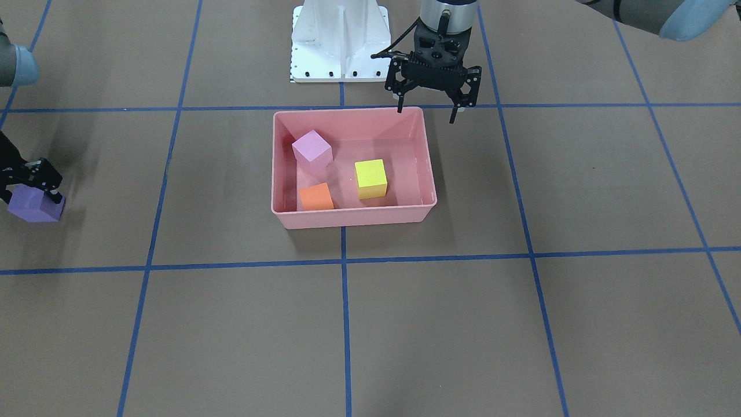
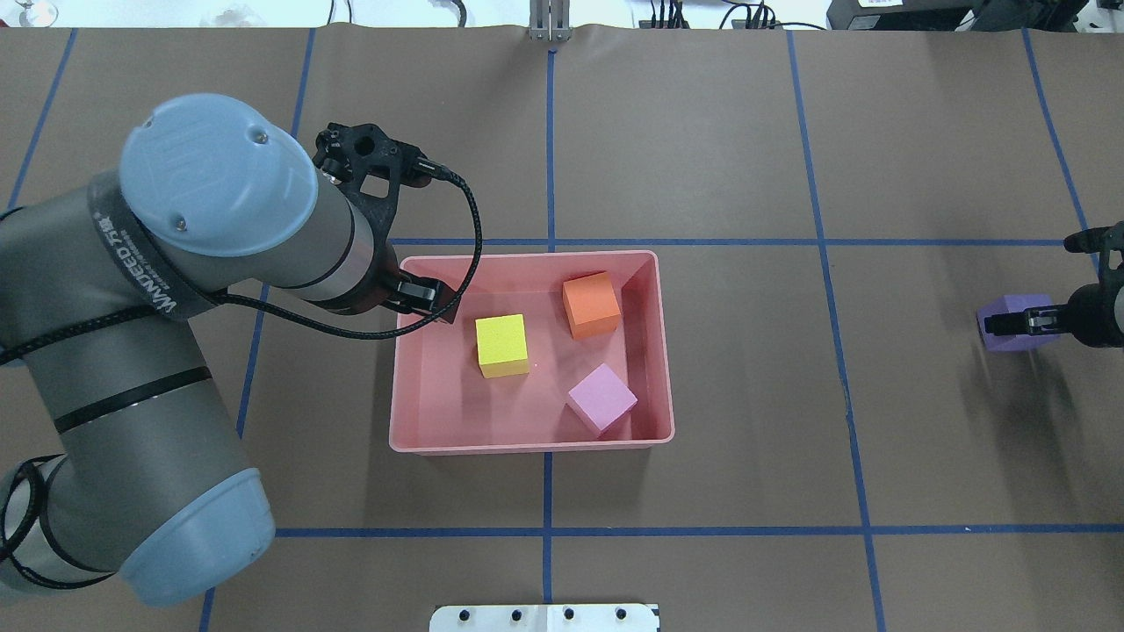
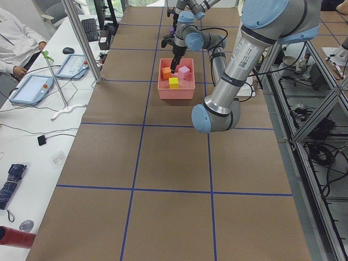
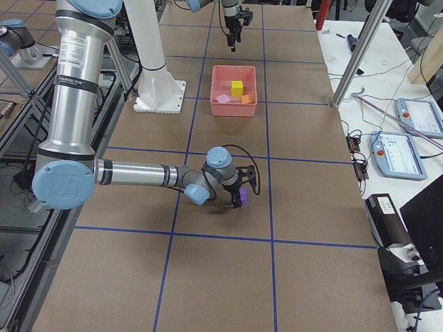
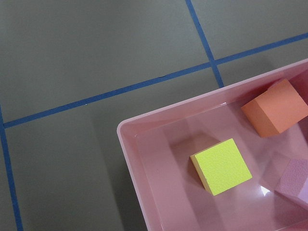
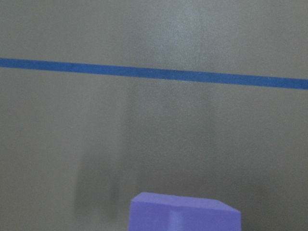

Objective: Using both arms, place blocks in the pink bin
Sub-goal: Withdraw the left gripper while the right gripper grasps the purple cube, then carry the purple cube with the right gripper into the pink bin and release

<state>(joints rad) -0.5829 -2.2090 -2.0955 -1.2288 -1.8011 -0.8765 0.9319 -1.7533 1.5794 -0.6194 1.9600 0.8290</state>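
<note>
My right gripper is going to put the dark purple block down between the light pink-lilac block and the yellow block (image 1: 338, 164).
The pink bin (image 1: 353, 219) (image 2: 527, 443) sits at the table's middle. In it lie the yellow block (image 1: 370, 178) (image 2: 501, 345) (image 5: 221, 166), the orange block (image 1: 316, 197) (image 2: 591, 304) (image 5: 276, 108) and the light pink-lilac block (image 1: 312, 150) (image 2: 601, 399), which is tilted. My left gripper (image 1: 426, 114) is open and empty, raised over the bin's corner farthest from the robot on its left side. My right gripper (image 1: 29, 194) (image 2: 1019, 323) is shut on the dark purple block (image 1: 35, 205) (image 2: 1001, 316) (image 6: 185, 214), low over the table far to the bin's right.
The white pedestal base (image 1: 340, 40) stands just behind the bin on the robot's side. Blue tape lines (image 2: 551, 241) grid the brown table. A side bench with tablets (image 3: 32, 87) and a seated person (image 3: 16, 43) runs along the table's long side opposite the pedestal base.
</note>
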